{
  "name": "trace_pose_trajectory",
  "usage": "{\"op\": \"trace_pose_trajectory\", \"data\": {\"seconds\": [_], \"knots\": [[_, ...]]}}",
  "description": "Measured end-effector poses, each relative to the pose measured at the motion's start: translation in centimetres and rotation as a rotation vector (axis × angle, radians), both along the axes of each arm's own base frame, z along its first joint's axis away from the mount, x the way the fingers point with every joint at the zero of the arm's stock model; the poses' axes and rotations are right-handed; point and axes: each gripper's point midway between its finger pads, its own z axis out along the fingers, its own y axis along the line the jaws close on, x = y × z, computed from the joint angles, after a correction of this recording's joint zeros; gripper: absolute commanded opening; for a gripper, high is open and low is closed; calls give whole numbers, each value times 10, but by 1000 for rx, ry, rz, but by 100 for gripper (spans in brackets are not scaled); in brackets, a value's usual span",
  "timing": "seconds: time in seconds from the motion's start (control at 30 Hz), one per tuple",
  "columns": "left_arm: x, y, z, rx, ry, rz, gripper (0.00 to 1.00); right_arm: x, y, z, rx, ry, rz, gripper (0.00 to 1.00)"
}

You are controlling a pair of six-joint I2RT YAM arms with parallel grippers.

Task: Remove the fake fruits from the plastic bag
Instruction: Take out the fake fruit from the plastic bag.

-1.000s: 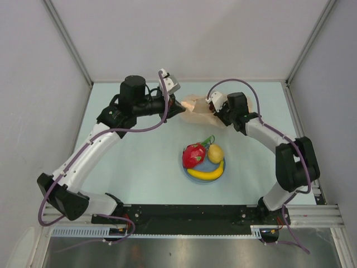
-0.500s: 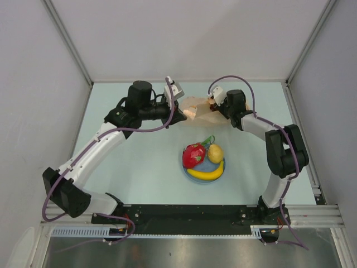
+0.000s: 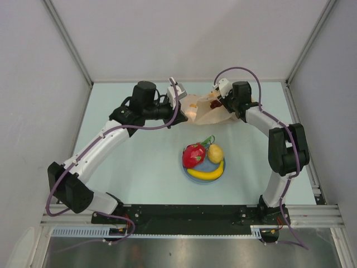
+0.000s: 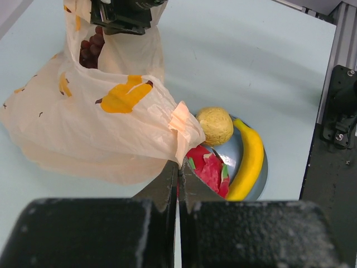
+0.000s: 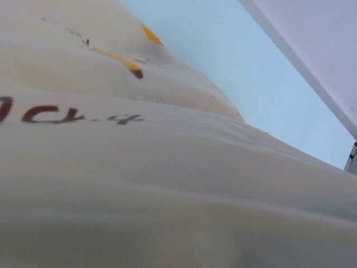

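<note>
The dark purple grapes sit inside the bag below my right gripper's fingers, so next my right gripper opens, reaches further in and grips the bunch [image 3: 216, 104] before pulling out.
The peach-orange plastic bag [image 3: 202, 113] lies at the far middle of the table. My left gripper [image 3: 186, 112] is shut on a pinched corner of the bag [image 4: 95, 123], its fingertips [image 4: 179, 167] closed on the film. My right gripper [image 3: 216, 103] is at the bag's right end, at its mouth. The dark purple grapes [image 4: 91, 48] show just below it inside the bag. In the right wrist view, bag film [image 5: 167, 167] fills the frame and hides the fingers. The dragon fruit [image 3: 193, 155], the yellow-orange round fruit [image 3: 216, 153] and the banana [image 3: 206, 173] lie on the blue plate [image 3: 222, 173].
The plate stands in front of the bag, near the table's middle; it also shows in the left wrist view [image 4: 261, 177]. Grey walls enclose the table on the left, back and right. A black rail [image 3: 189, 212] runs along the near edge.
My right gripper has moved toward the far wall at the bag's far end. My left gripper has shifted slightly right while holding the corner. The bag is more spread out between them.
</note>
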Motion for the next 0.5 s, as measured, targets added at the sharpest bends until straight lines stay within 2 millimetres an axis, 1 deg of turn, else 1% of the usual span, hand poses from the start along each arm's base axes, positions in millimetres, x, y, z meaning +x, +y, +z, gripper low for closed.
{"op": "trace_pose_trajectory", "data": {"seconds": [0.03,0.1,0.13,0.23,0.27,0.33,0.4,0.47,0.5], "knots": [[1,0,0,1,0,1,0,-3,0,-2,-4,15,1,38],[2,-1,1,1,-3,3,0,-11,2,-10,-9,66,13,33],[2,-1,1,0,-5,3,0,-18,4,-16,-7,104,28,31],[4,-1,4,2,-19,4,0,-46,9,-37,4,242,62,26],[5,0,3,4,-23,7,0,-58,12,-44,13,297,75,24],[7,1,3,10,-31,12,0,-82,16,-51,24,390,102,25],[7,1,3,14,-37,14,0,-99,17,-47,38,432,123,31],[8,1,3,14,-37,14,0,-107,19,-35,53,431,148,35],[8,1,3,14,-37,14,0,-109,21,-25,63,410,165,36]]}}
